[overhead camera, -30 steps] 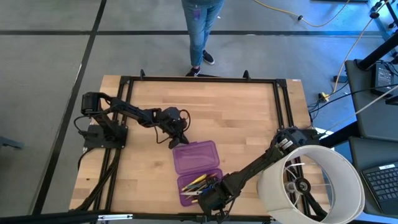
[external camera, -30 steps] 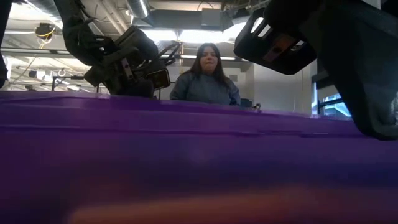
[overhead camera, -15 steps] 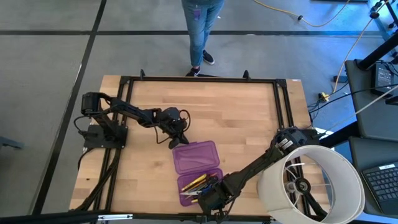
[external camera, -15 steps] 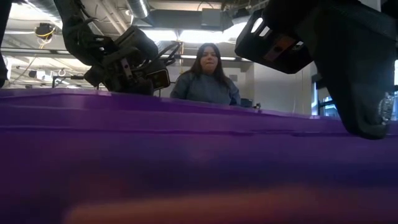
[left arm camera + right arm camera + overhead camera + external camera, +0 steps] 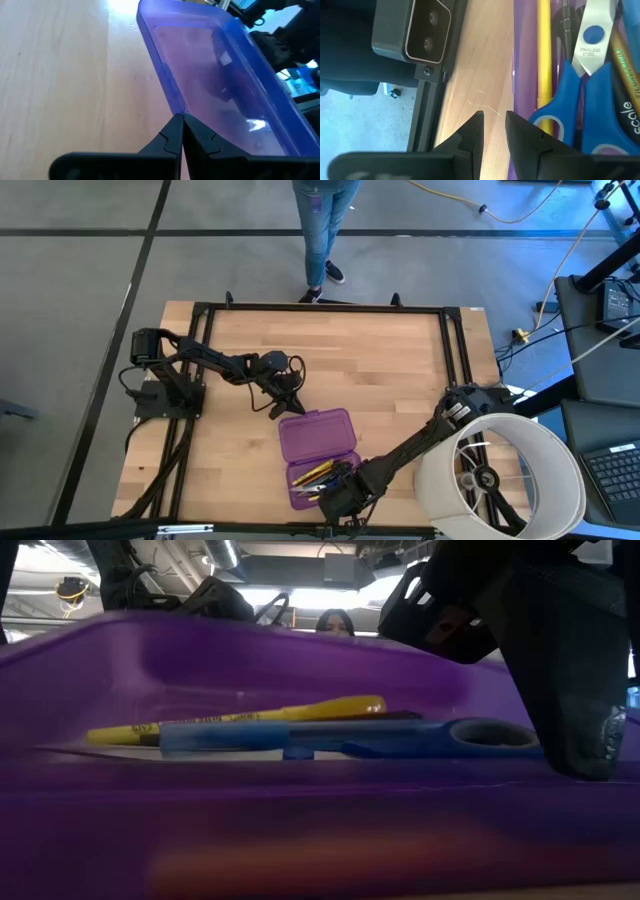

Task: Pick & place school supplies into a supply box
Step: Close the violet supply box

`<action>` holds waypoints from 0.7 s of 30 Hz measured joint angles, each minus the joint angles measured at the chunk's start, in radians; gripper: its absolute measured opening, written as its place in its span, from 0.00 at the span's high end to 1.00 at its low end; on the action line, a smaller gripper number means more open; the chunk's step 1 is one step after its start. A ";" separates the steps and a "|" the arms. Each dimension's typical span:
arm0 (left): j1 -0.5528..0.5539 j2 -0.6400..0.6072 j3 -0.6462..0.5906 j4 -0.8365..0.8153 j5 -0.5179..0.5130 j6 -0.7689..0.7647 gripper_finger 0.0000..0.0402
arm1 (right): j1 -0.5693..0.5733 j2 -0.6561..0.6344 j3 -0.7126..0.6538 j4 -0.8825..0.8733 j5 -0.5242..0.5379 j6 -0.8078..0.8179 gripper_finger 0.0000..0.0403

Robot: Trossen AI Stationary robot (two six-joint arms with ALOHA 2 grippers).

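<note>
The lid's edge sits too shallow in my left gripper; next I open, regrip that edge (image 5: pixel 174 94) deeper, then pull the supply box straight.
The purple supply box lies open near the table's near edge. Its near half (image 5: pixel 322 480) holds a yellow pencil (image 5: pixel 300 710), a blue pen (image 5: pixel 220 737) and blue-handled scissors (image 5: pixel 470 735). The lid half (image 5: pixel 318 434) lies beyond it. My left gripper (image 5: pixel 283 410) is shut at the lid's far-left corner. My right gripper (image 5: pixel 335 498) hangs at the box's near rim, its fingers a narrow gap apart (image 5: pixel 494 120) over bare wood beside the purple wall. The scissors (image 5: pixel 592 75) and pencil (image 5: pixel 543 50) show beside it. My left gripper (image 5: pixel 181 119) meets the lid's far rim (image 5: pixel 176 107) near its left corner with its shut fingertips. It comes in low, slanting from the table's far-left side. The lid slopes up from its hinge side, its far rim raised. My right gripper: whether it touches the box, I cannot tell.
A large white cylinder (image 5: pixel 500 470) stands at the table's right near corner, over the right arm's base. A black frame rail (image 5: pixel 320 307) runs along the table's far edge. A person (image 5: pixel 322 230) stands beyond the far edge. Bare wood (image 5: pixel 380 360) lies beyond the box.
In the low view the supply half's far wall has risen. It now stands tilted behind the supplies, which have come into sight. My left gripper has shifted slightly toward the box. The right finger has come lower at the box's near rim.
</note>
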 joint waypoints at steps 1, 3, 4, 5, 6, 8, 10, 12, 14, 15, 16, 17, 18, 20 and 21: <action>0.002 0.000 0.000 0.003 0.007 0.000 0.99 | 0.000 0.000 0.000 0.000 0.000 0.001 0.78; 0.006 0.000 0.000 -0.001 0.008 0.000 0.99 | 0.000 0.000 0.000 -0.003 0.016 0.012 0.78; 0.006 0.000 0.000 -0.001 0.006 0.000 0.99 | 0.000 0.000 0.000 -0.006 0.050 0.022 0.78; 0.006 0.000 0.000 -0.001 0.005 0.000 0.99 | 0.001 -0.001 0.000 -0.008 0.092 0.023 0.78; 0.006 0.000 0.000 -0.001 0.001 0.000 0.99 | 0.002 -0.002 0.000 -0.008 0.131 0.021 0.78; 0.008 0.000 0.000 -0.001 -0.008 0.000 0.99 | 0.002 -0.003 0.000 -0.007 0.187 0.017 0.78; 0.008 0.000 0.000 -0.001 -0.009 0.000 0.99 | 0.002 -0.003 0.000 -0.003 0.195 0.000 0.78; 0.008 0.000 0.000 -0.001 0.001 0.000 0.99 | 0.002 -0.003 0.001 0.018 0.181 -0.030 0.78; 0.002 0.000 0.000 0.000 0.033 -0.001 0.99 | -0.003 -0.005 0.001 0.023 0.171 -0.024 0.78; 0.000 0.000 0.000 0.000 0.048 -0.001 0.99 | -0.008 -0.005 0.001 0.020 0.157 -0.014 0.78; 0.001 0.000 0.000 0.002 0.049 -0.002 0.99 | -0.011 -0.005 0.001 0.012 0.141 -0.008 0.78; 0.004 0.000 0.000 0.004 0.044 -0.004 0.99 | -0.011 -0.005 0.001 0.007 0.133 -0.004 0.78; 0.005 0.000 0.000 0.003 0.039 -0.003 0.99 | -0.008 -0.005 0.001 0.009 0.135 -0.003 0.78; 0.004 0.000 0.000 0.003 0.037 -0.003 0.99 | -0.006 -0.005 0.001 0.011 0.176 0.003 0.78; 0.003 0.000 0.000 0.003 0.037 -0.003 0.99 | -0.006 -0.005 0.001 0.009 0.200 0.012 0.78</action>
